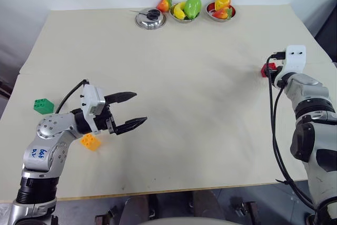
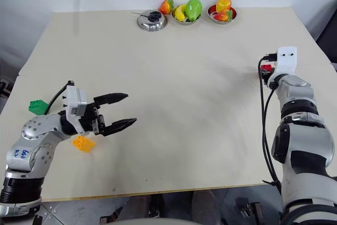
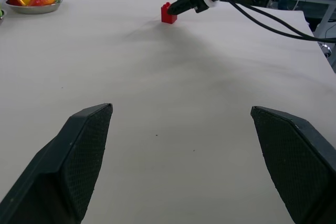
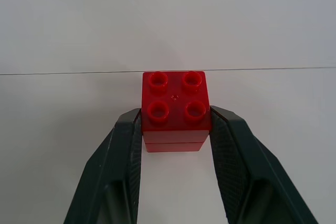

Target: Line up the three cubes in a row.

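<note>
The green cube is beyond the orange-yellow cube; next my left gripper goes to it and closes on the green cube's opposite sides [image 1: 44, 109] below its studs.
The red cube [image 4: 174, 109] stands studs up on the table, at the right side near the seam, and is also seen from above as the red cube [image 1: 267, 69]. My right gripper [image 4: 175, 118] is shut on the red cube, one finger pressed on each side. The green cube [image 1: 43, 106] lies near the table's left edge. The orange-yellow cube [image 1: 90, 141] lies a little nearer and to the right of it, partly under my left arm. My left gripper [image 1: 140, 108] hovers open above the table just right of the orange-yellow cube, pointing toward the middle, with nothing between its fingers.
At the far edge of the beige table [image 1: 189, 93] stand three steel bowls: one with a dark object [image 1: 150, 18] and two with toy fruit [image 1: 185, 10] [image 1: 221, 8]. A black cable [image 1: 274, 130] runs along my right arm.
</note>
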`<state>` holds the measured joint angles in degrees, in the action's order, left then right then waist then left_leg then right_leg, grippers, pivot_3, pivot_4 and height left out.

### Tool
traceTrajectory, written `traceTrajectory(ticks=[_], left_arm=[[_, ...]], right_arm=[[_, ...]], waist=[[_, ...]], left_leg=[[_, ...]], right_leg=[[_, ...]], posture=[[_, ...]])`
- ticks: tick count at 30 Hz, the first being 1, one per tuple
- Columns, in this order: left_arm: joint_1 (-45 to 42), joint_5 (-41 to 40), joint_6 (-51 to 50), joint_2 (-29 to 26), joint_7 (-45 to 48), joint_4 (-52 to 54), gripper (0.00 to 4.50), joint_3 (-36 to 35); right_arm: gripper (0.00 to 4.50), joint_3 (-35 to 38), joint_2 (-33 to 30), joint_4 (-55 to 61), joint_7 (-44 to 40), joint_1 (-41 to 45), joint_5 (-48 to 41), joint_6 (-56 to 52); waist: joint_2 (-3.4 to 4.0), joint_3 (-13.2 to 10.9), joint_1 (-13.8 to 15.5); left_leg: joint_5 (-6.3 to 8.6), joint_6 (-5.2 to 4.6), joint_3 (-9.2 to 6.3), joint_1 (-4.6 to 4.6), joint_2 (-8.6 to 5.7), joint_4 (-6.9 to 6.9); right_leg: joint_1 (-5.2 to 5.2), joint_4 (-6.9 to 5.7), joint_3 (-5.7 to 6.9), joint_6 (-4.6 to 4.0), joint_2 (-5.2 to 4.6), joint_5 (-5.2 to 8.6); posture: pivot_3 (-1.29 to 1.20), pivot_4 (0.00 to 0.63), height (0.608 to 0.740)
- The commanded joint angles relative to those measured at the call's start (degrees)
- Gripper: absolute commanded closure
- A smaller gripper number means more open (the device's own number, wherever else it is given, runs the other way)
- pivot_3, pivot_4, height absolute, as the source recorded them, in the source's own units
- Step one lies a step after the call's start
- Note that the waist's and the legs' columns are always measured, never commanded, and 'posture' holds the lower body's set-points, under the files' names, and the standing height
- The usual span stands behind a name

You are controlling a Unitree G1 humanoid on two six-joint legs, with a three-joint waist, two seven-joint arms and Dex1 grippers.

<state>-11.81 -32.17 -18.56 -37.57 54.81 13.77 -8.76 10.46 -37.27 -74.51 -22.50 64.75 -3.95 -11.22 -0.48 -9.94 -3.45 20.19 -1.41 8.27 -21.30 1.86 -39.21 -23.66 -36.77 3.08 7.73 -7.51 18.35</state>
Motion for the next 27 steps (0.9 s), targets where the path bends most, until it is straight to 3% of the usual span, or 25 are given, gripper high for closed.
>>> traceTrajectory(ticks=[1, 7, 10, 16, 27], left_arm=[[0.74, -0.01, 1.12, -1.43, 0.46, 1.40, 0.00, -2.15], [1.36, -0.16, 1.11, -2.03, 0.65, 1.64, 0.00, -2.73], [1.81, -0.43, 0.94, -2.15, 0.82, 2.09, 0.00, -2.97], [2.54, -0.70, 0.81, -2.29, 1.05, 2.62, 0.00, -3.32], [4.14, -1.19, 0.43, -2.81, 1.66, 3.65, 0.00, -4.86]], right_arm=[[2.89, -2.14, -1.13, 2.69, -14.28, 2.16, 0.79, 2.02], [2.89, -7.59, -1.37, 15.53, -55.05, -3.45, -2.76, 13.96], [2.89, -11.58, -2.56, 22.73, -67.42, -7.83, -3.52, 13.91], [2.89, -23.05, -7.01, 27.73, -70.00, -13.52, -1.73, 21.46], [2.89, -26.20, -10.37, 25.59, -70.00, -15.45, -6.08, 30.89]], waist=[[0.01, 0.00, -0.02], [0.11, -0.07, -0.11], [0.10, -0.07, 0.16], [0.10, -0.07, 0.67], [0.09, -0.07, 0.55]], left_leg=[[0.00, 0.00, 0.00, 0.00, 0.01, 0.00], [0.00, 0.00, -0.01, 0.02, 0.03, 0.01], [0.00, 0.00, -0.06, 0.04, 0.03, -0.01], [0.01, -0.01, -0.25, 0.01, -0.09, -0.18], [0.02, 0.01, -0.47, 0.01, -0.02, -0.34]], right_leg=[[0.00, 0.00, 0.00, 0.00, 0.00, 0.00], [0.00, 0.03, 0.02, 0.02, 0.04, -0.01], [0.08, 0.04, 0.09, 0.02, 0.01, -0.01], [0.19, 0.02, 0.26, 0.03, -0.19, -0.02], [0.38, 0.03, 0.47, 0.03, -0.18, -0.02]], posture=[[0.00, 0.150, 0.740], [0.00, 0.150, 0.740], [0.00, 0.150, 0.740], [0.00, 0.150, 0.740], [0.00, 0.150, 0.740]])
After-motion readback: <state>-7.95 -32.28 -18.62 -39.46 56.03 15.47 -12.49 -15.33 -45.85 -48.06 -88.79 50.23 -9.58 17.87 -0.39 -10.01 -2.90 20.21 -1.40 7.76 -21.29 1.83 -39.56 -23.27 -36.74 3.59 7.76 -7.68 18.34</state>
